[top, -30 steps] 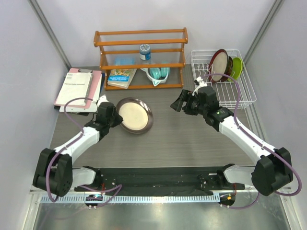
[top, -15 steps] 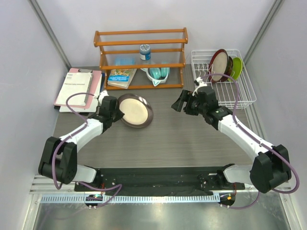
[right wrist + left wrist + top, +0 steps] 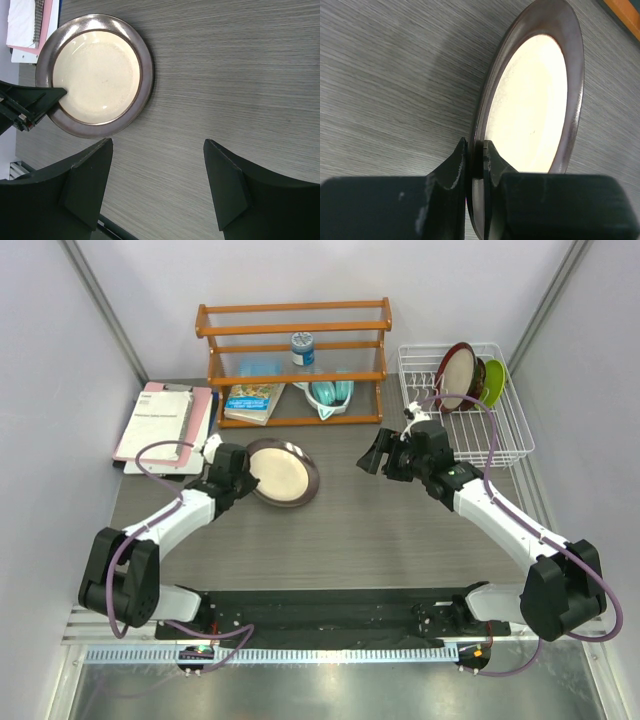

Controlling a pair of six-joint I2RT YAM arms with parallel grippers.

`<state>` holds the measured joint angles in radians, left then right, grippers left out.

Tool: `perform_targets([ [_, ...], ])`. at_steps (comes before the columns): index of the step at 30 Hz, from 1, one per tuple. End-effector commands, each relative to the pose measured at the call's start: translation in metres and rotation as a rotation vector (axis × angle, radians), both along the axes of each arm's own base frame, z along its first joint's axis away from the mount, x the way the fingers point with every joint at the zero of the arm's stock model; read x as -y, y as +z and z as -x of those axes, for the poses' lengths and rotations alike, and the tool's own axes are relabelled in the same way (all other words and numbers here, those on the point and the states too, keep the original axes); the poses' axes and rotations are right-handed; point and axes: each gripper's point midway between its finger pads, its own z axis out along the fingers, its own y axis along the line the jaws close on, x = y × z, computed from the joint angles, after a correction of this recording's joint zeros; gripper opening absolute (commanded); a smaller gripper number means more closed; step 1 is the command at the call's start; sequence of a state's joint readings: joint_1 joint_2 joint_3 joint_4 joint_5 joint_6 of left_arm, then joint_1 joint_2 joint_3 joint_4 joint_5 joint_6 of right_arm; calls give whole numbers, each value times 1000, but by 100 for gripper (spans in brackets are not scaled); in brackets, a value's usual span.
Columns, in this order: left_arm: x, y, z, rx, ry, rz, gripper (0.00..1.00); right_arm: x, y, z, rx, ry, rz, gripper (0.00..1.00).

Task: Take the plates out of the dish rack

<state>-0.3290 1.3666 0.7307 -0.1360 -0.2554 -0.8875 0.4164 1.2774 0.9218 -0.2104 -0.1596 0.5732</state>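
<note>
My left gripper should release the dark grey-brown plate flat on the table (image 3: 303,492) in front of the teal headphones.
The dark grey-brown plate (image 3: 283,472) with a cream centre is held tilted over the table, left of centre. My left gripper (image 3: 240,472) is shut on its left rim, one finger above the rim and one below. In the left wrist view the rim (image 3: 492,105) runs between the two fingers of the left gripper (image 3: 476,160). My right gripper (image 3: 372,457) hangs open over bare table at mid-right, holding nothing. The right wrist view has the same plate (image 3: 97,75) to the upper left of the right gripper (image 3: 157,144). The white dish rack (image 3: 505,435) at back right holds a red-rimmed plate (image 3: 457,375) and a lime green plate (image 3: 496,382), both upright.
An orange wooden shelf (image 3: 295,330) stands at the back with a book (image 3: 253,402), a bottle (image 3: 302,348) and teal headphones (image 3: 330,393). A pink clipboard and papers (image 3: 165,420) lie at back left. Walls close in on both sides.
My left gripper has carried the grey-brown plate a little toward the back of the table, and the left elbow has swung in. The right arm has barely moved.
</note>
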Motion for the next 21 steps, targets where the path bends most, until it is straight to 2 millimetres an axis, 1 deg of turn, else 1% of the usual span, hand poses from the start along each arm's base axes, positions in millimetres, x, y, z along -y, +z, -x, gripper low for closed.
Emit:
perform_targets([
  [1, -63, -57, 60, -336, 48, -343, 0, -2, 7, -4, 36, 12, -13, 79],
  [5, -57, -60, 59, -362, 21, -355, 0, -1, 6, -3, 37, 13, -12, 79],
  [8, -51, -57, 56, -337, -2, -346, 0, -2, 6, -2, 35, 17, -14, 79],
  [13, -36, -54, 53, -297, -73, -287, 0, -1, 2, 0, 29, 18, -13, 79],
  [15, -33, -52, 52, -284, -90, -279, 0, -1, 2, 0, 30, 22, -13, 79],
  [16, -31, -54, 56, -294, -104, -262, 0, -1, 1, 0, 28, 19, -10, 79],
  [17, -24, -52, 49, -251, -142, -247, 0, -1, 0, 1, 28, 22, -9, 79],
  [18, -19, -47, 47, -218, -161, -221, 0, -1, 0, 0, 28, 21, -11, 79],
  [19, -18, -51, 50, -212, -157, -208, 0, -2, 1, 0, 31, 24, -13, 79],
  [20, -12, -47, 45, -173, -167, -171, 0, -2, 1, 0, 31, 24, -13, 79],
  [21, -10, -44, 45, -159, -170, -158, 0, -2, 3, 0, 33, 25, -14, 79],
])
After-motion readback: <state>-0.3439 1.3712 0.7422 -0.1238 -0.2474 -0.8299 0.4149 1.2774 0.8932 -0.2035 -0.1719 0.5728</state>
